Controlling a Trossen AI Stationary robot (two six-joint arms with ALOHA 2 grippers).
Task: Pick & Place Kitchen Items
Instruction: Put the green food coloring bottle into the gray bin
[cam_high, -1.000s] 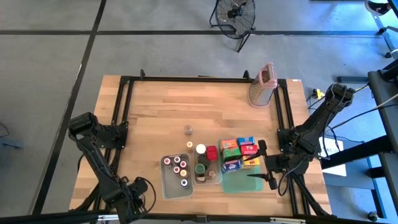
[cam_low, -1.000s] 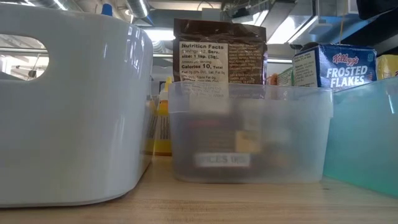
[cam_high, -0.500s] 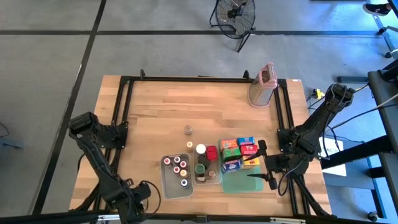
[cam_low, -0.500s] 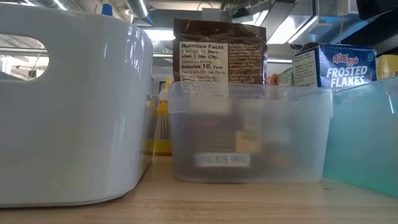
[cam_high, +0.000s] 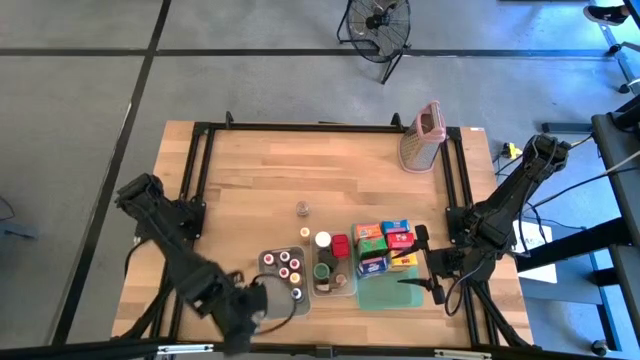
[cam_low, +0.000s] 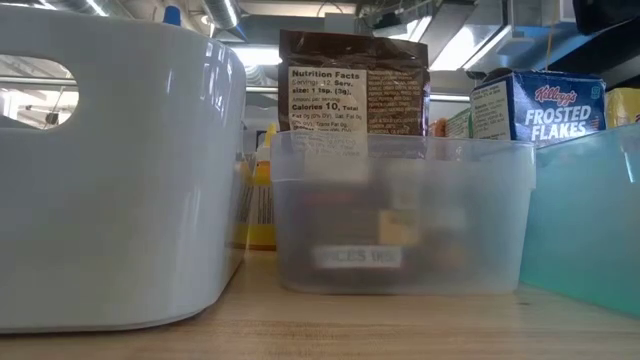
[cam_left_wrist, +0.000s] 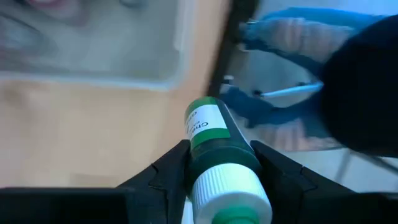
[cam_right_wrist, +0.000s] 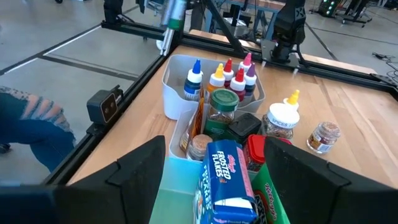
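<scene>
The robot's left gripper should set the green bottle down beside the coloured caps in the white tub (cam_high: 269, 274), opposite the clear tub.
My left gripper (cam_high: 262, 299) hangs over the table's near edge, just left of the white tub (cam_high: 283, 284). It is shut on a small green bottle (cam_left_wrist: 217, 140) with a white cap (cam_left_wrist: 229, 190). The tub holds several small bottles with coloured caps (cam_right_wrist: 224, 74). Next to it a clear tub (cam_high: 335, 276) holds jars, and cartons (cam_high: 385, 245) stand on the green tray (cam_high: 392, 294). One small jar (cam_high: 302, 209) stands alone on the wood. My right gripper (cam_high: 432, 276) is open beside the tray's right edge, touching nothing. My left gripper pinches the green bottle between its two fingers, on the green body (cam_left_wrist: 214, 152) just under the white cap. The bottle lies along the fingers, its cap toward the wrist and its bottom pointing away. The fingers slant steeply down, and the bottle hangs clear of the table.
A metal grater with a pink top (cam_high: 422, 138) stands at the far right corner. A black frame (cam_high: 200, 190) runs round the tabletop. Bare wood lies across the table's far and left parts. A person's blue jeans show beyond the table's edge.
My left gripper has risen from the table's near left corner and swung right toward the white tub, its wrist rolling as it went. Most of this happened in the last half second. The right arm has kept still.
</scene>
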